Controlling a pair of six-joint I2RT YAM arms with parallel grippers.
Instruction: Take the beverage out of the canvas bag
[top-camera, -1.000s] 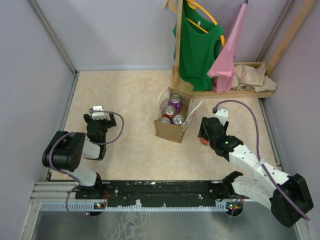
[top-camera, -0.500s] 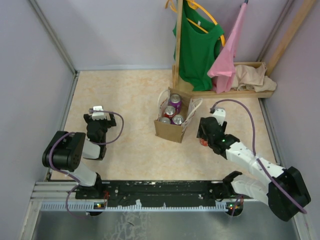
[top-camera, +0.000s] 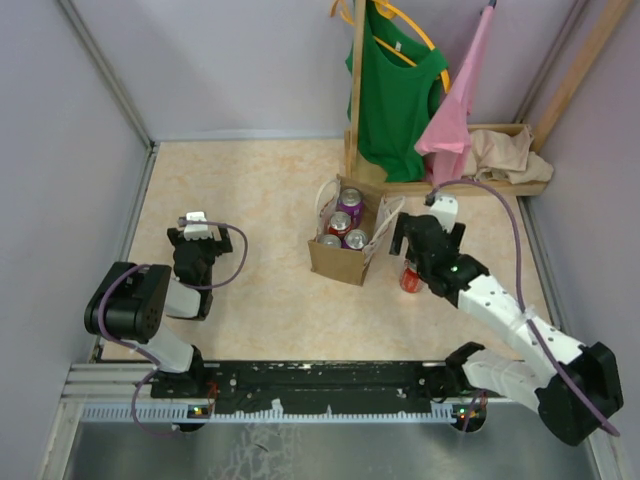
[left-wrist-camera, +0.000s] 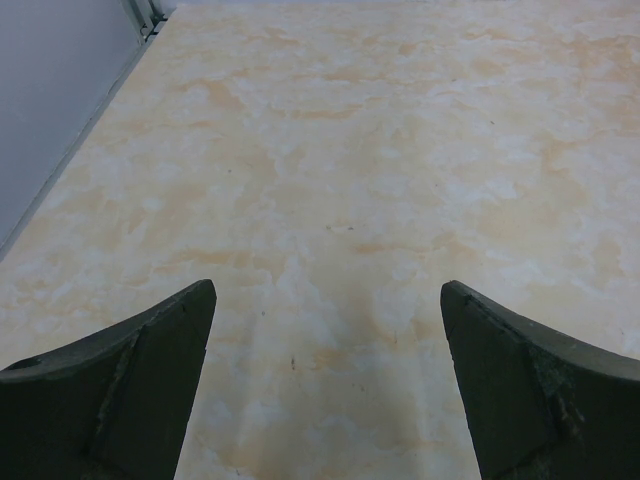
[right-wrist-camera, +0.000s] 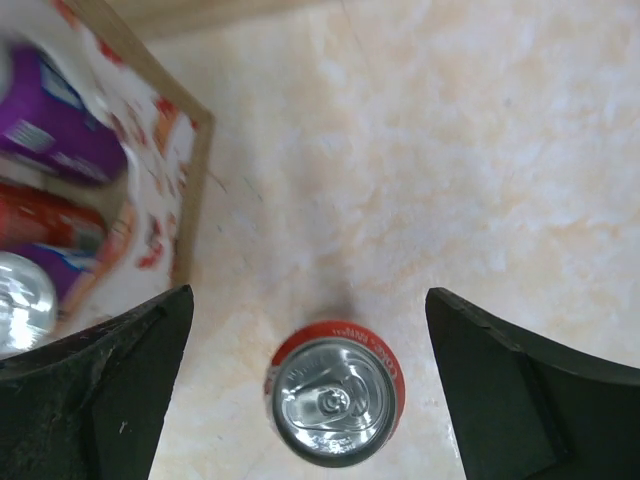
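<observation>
The top (top-camera: 356, 239) (right-wrist-camera: 22, 303) of the canvas bag's purple can nearest the red beverage can on the table is due next to have my right gripper close around it.
The canvas bag (top-camera: 335, 264) stands upright mid-table, tan with pale handles, holding several cans, among them a purple one (top-camera: 350, 205) and a red one (top-camera: 340, 222). Its lining (right-wrist-camera: 165, 150) shows at the left of the right wrist view. A red beverage can (top-camera: 410, 279) stands upright on the table just right of the bag. My right gripper (top-camera: 420, 248) hovers above that can (right-wrist-camera: 335, 405), open, its fingers wide on both sides and not touching it (right-wrist-camera: 308, 300). My left gripper (top-camera: 196, 240) rests at the left, open over bare table (left-wrist-camera: 328, 288).
A wooden rack (top-camera: 356, 100) with a green shirt (top-camera: 395, 100) and a pink garment (top-camera: 455, 110) stands behind the bag. A beige cloth heap (top-camera: 510, 155) lies on its base. Walls close in the table on the left (top-camera: 60, 150) and right.
My right gripper has opened, letting go of the red can, and drawn up and back from it. The can now stands free on the table. The left arm has not moved.
</observation>
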